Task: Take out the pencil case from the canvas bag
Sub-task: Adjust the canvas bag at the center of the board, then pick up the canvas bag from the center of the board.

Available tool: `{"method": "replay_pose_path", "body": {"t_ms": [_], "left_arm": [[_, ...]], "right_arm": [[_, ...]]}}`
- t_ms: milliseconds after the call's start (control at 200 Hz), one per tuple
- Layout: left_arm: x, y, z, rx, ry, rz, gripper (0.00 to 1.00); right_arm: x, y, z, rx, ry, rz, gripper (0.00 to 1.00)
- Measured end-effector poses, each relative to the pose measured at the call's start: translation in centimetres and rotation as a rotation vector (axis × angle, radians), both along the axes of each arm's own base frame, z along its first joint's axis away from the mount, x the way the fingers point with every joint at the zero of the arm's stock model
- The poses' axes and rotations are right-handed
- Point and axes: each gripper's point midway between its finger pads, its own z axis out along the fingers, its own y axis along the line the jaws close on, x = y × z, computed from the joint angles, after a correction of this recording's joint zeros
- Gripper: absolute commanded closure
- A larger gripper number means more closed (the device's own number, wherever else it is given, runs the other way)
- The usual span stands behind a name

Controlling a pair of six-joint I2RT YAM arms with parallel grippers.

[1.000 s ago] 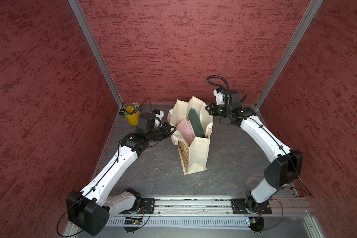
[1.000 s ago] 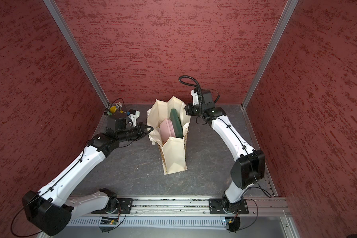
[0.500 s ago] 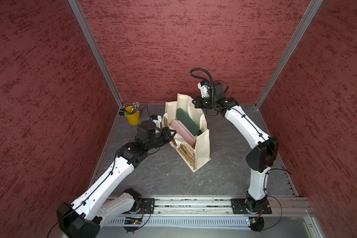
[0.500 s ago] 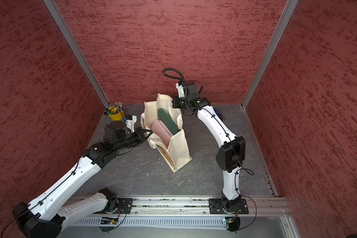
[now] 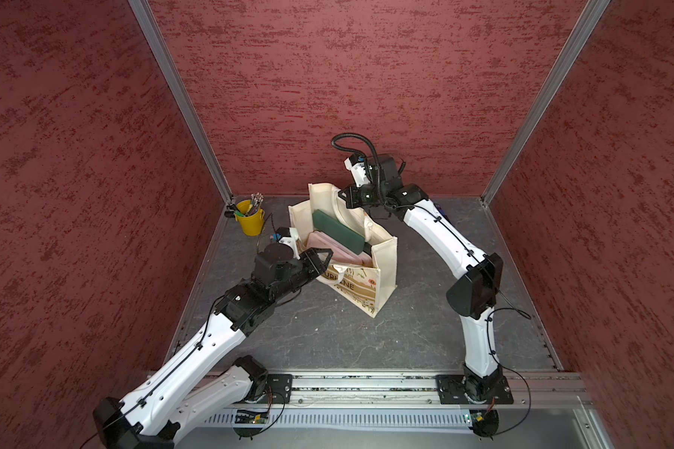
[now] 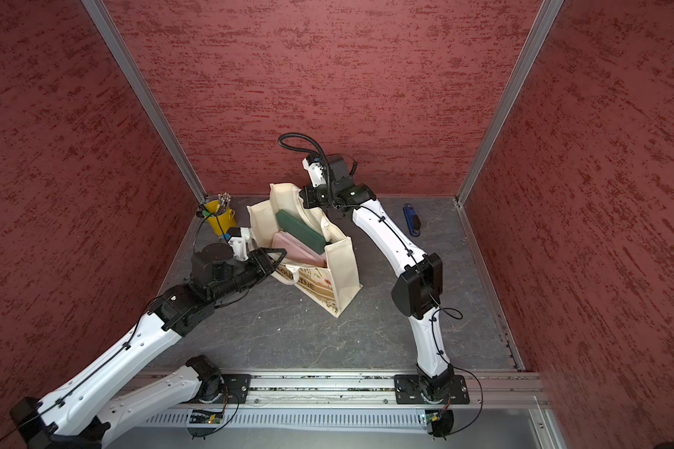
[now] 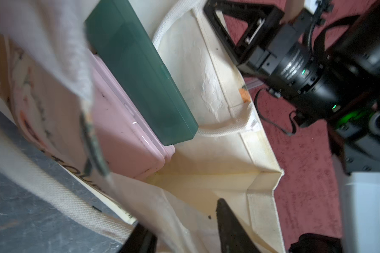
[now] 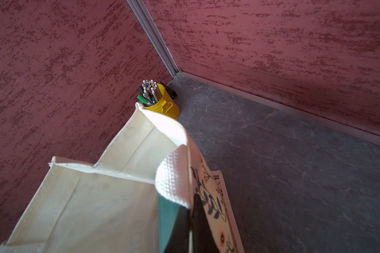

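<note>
I see the canvas bag standing crooked to my grippers, so next I move my left gripper off the bag's near rim, grab the bag's far rim (image 5: 323,185) and turn the bag square.
The cream canvas bag (image 5: 384,272) (image 6: 343,272) stands open mid-floor, its lettered floral face toward the front. Two flat hard cases lean inside, one dark green (image 5: 337,229) (image 7: 140,70) and one pink (image 5: 327,247) (image 7: 123,131). I cannot tell which is the pencil case. My right gripper (image 5: 345,194) (image 8: 190,221) is shut on the bag's far rim beside a white handle (image 8: 173,179). My left gripper (image 5: 325,254) (image 7: 180,216) is open at the near-left rim, with loose canvas lying between its fingers.
A yellow bucket (image 5: 250,219) (image 8: 162,103) full of pens stands in the back-left corner. A blue object (image 6: 411,219) lies on the grey floor at the back right. Red walls close in three sides. A metal rail (image 5: 366,383) runs along the front.
The left gripper has opened and released the bag's near rim. The right arm swung left with the far rim, turning the bag and spreading its mouth.
</note>
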Motion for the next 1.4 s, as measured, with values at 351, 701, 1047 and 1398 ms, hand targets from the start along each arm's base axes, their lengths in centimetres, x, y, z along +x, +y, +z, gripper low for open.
{"method": "replay_pose_path", "body": {"t_ms": [351, 701, 1047, 1398], "left_arm": [[0.5, 2.2, -2.2, -0.001, 0.056, 0.092, 0.64], [0.4, 1.7, -3.2, -0.014, 0.113, 0.074, 0.94], [-1.4, 3.0, -3.8, 0.002, 0.152, 0.089, 0.98], [-2.3, 3.6, -4.6, 0.007, 0.181, 0.099, 0.97]], "right_arm": [[-3.1, -1.3, 0.6, 0.04, -0.041, 0.02, 0.96], [-4.7, -1.0, 1.4, 0.07, -0.048, 0.034, 0.82], [-5.6, -2.7, 5.5, 0.048, -0.175, 0.001, 0.5], [-6.0, -4.5, 0.9, -0.147, -0.089, -0.035, 0.53]]}}
